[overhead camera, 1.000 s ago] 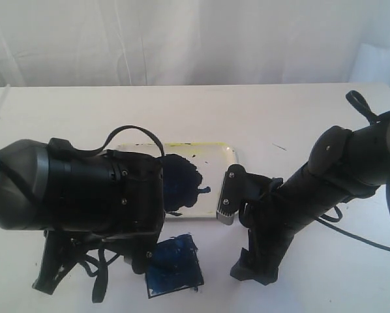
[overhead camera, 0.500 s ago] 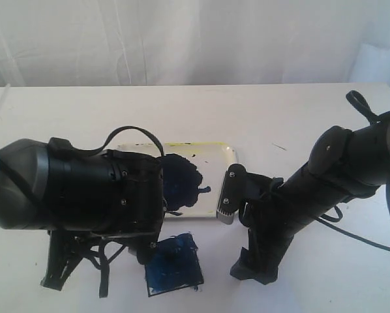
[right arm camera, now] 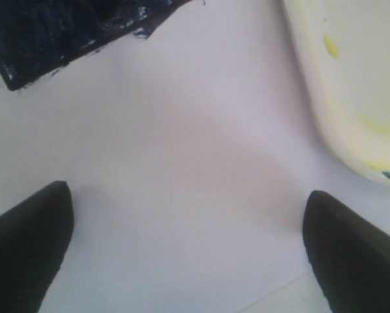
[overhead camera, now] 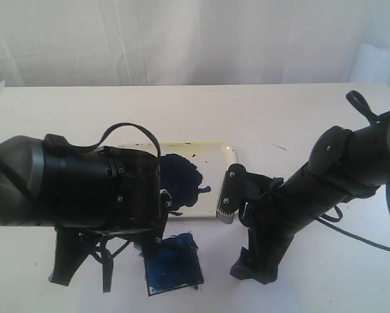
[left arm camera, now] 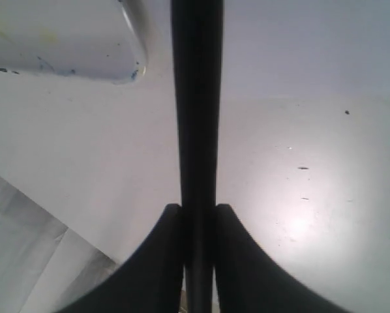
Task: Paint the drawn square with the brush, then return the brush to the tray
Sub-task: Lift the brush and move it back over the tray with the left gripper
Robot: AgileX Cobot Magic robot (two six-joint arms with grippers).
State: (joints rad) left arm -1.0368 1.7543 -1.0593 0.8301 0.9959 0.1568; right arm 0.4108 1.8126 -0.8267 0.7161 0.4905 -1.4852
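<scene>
The brush, now held low beside the drawn square, will be put down by my left gripper on the edge of the dark blue blob [overhead camera: 157,173] in the white tray.
In the left wrist view the brush [left arm camera: 196,98] is a thin black stick running straight out between the fingers of my left gripper [left arm camera: 198,210], which is shut on it; its tip is out of view. In the exterior view the left gripper [overhead camera: 85,266] hangs low on the left, beside the drawn square [overhead camera: 174,264], whose inside is smeared dark blue. The brush is hidden by the arm there. The white tray [overhead camera: 211,156] with its dark blue blob lies behind the square. My right gripper [right arm camera: 188,215] is open over bare paper, to the right of the square [right arm camera: 51,32] and in front of the tray's right end [right arm camera: 358,85].
The right gripper [overhead camera: 250,267] points down at the paper just right of the square and in front of the tray's right end. A white curtain hangs behind the table. A corner of the tray [left arm camera: 84,39] and the paper's edge show in the left wrist view.
The left arm has shifted a little to the right, toward the square, with the brush still in its grip. The right arm has not moved.
</scene>
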